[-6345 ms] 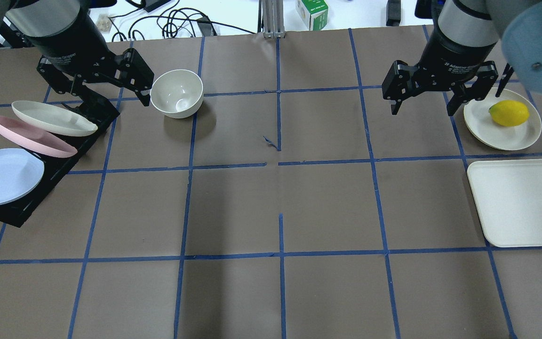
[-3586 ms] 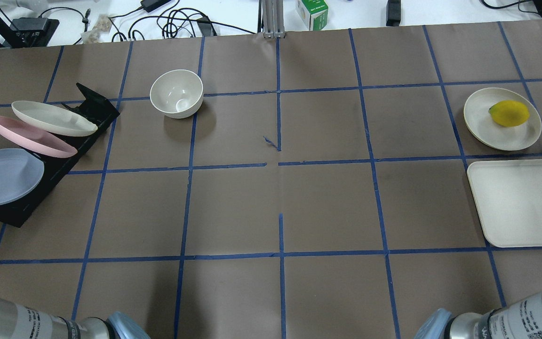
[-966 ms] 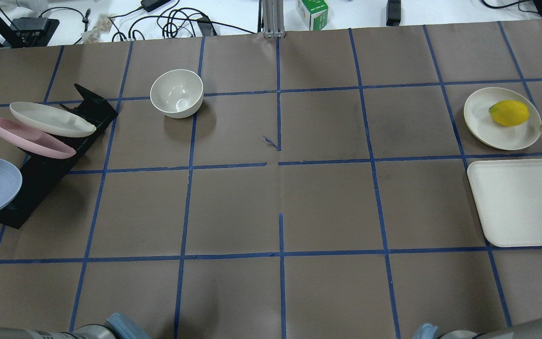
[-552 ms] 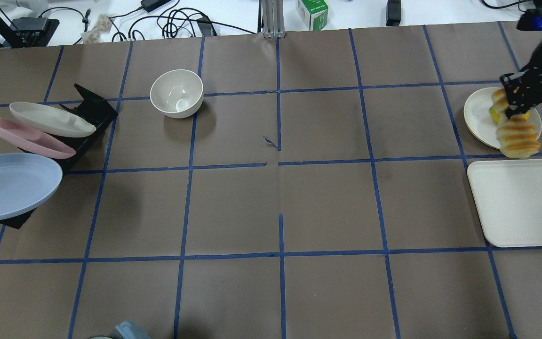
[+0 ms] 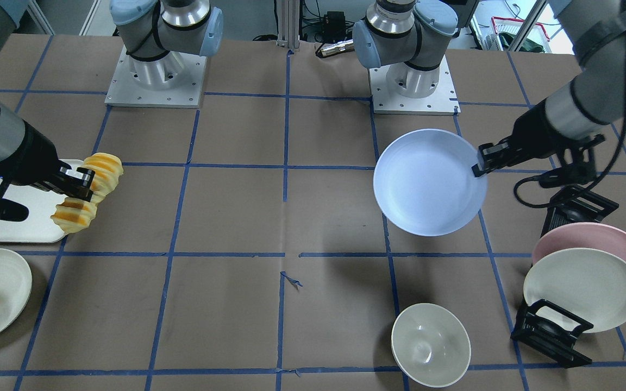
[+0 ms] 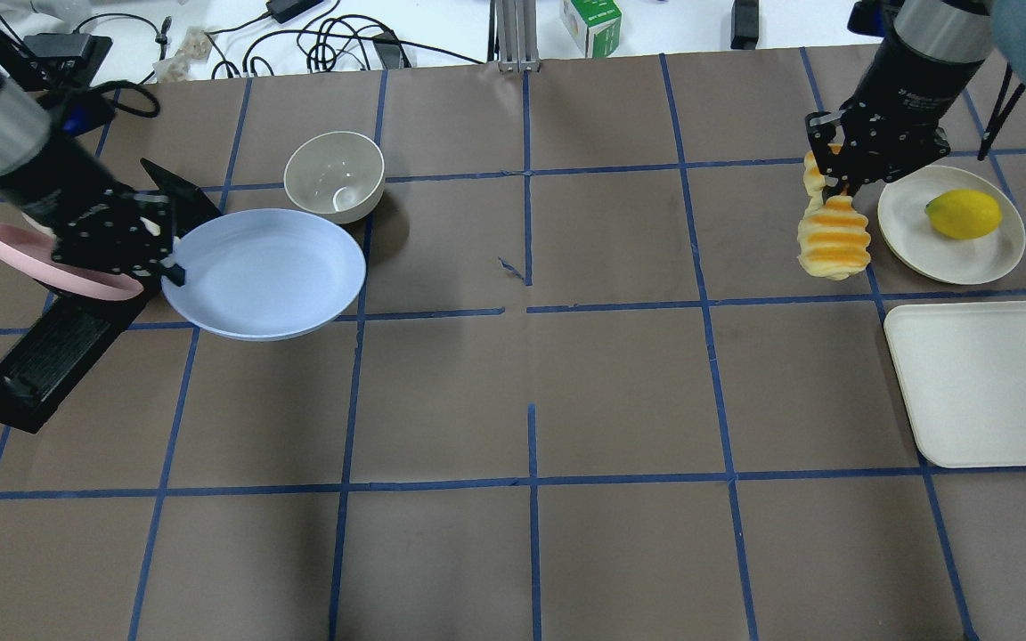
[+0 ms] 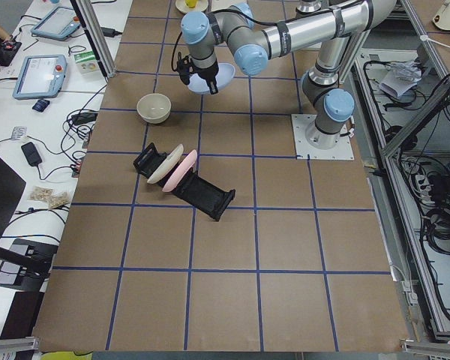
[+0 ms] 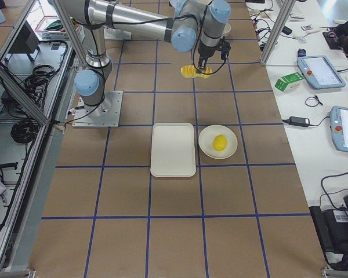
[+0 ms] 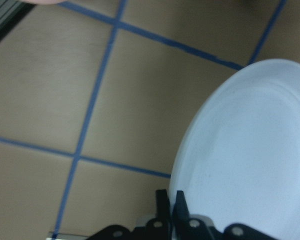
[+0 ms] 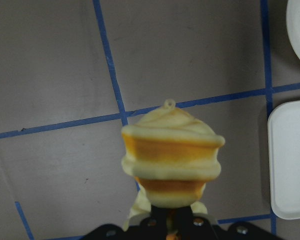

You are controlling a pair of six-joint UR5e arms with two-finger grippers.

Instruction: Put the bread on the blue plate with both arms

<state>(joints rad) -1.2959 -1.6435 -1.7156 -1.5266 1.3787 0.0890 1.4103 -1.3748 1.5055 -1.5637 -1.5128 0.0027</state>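
My left gripper needs to set the blue plate down on the gap in the blue tape at the table's middle [image 5: 277, 214].
My left gripper [image 6: 167, 261] is shut on the rim of the pale blue plate [image 6: 264, 271] and holds it tilted in the air, just in front of the white bowl. In the front view the left gripper [image 5: 478, 167] pinches the blue plate's [image 5: 427, 182] edge. The left wrist view shows the plate's rim [image 9: 250, 160] between the fingers. My right gripper [image 6: 834, 181] is shut on the middle of the bread [image 6: 832, 236], a yellow loaf with orange ridges that hangs above the table, left of the lemon's plate. The bread takes up the lower middle of the right wrist view [image 10: 170, 160].
A white bowl [image 6: 335, 175] stands right behind the held plate. A black rack [image 6: 50, 347] at the left holds a pink plate [image 5: 590, 241] and a cream plate [image 5: 582, 288]. A lemon [image 6: 963, 214] lies on a cream plate, with a white tray [image 6: 985, 383] in front of it.
The left gripper has carried the blue plate from the rack rightward toward the bowl. The right gripper has carried the bread leftward, from over the lemon's plate to beside it.
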